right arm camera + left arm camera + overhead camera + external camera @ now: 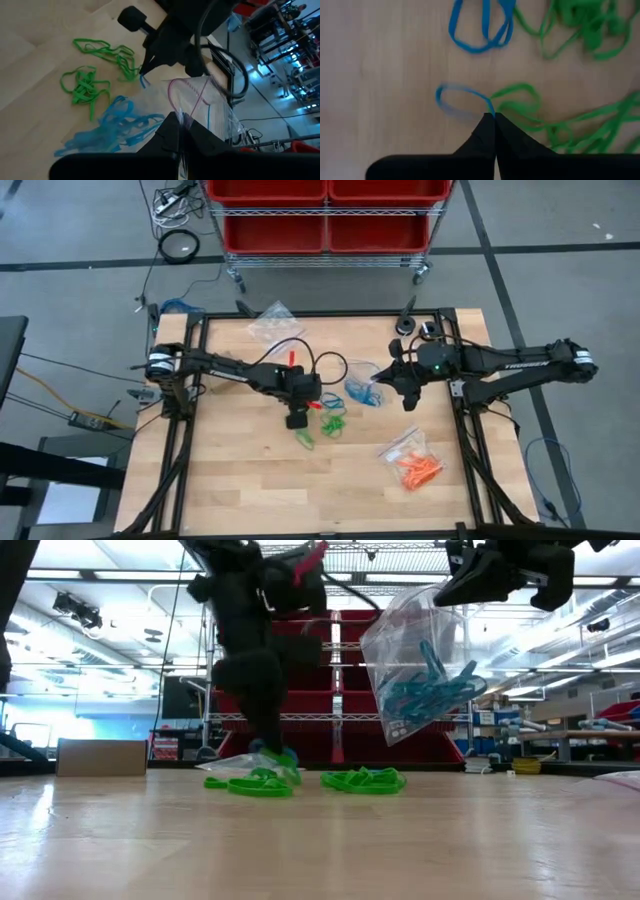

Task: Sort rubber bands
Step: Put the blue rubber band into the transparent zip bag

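Observation:
A green band runs into my left gripper's fingers next to the blue loop, so next I open them, free the green band and take only the blue loop (454, 90).
My left gripper (494, 116) points down at the table's middle, shut on a small blue rubber band (460, 97). Loose green rubber bands (333, 423) lie on the wood around it, and another blue band (482, 30) lies flat a little farther off. My right gripper (179, 122) is raised right of centre, shut on a clear plastic bag (420, 660) with several blue rubber bands (112, 132) inside. Orange rubber bands (418, 468) lie in a second clear bag near the right front. My left gripper pinches one end of the blue band's loop (490, 107) at its fingertips, coming steeply from above. The loop sticks out sideways, just above the wood. A green band (515, 95) runs into the same tips; whether it is pinched too, I cannot tell. My right gripper pinches the bag's open top edge (186, 114) between its two fingers, slanting down from the table's right. The bag hangs below the fingers, clear of the table, with the blue bands gathered in its lower part (430, 690).
A third clear bag (275, 322) lies flat at the table's far edge. Black cables (330, 365) loop over the wood behind my left gripper. A rack with red bins (325, 210) stands beyond the far edge. Bare wood shows at the near left.

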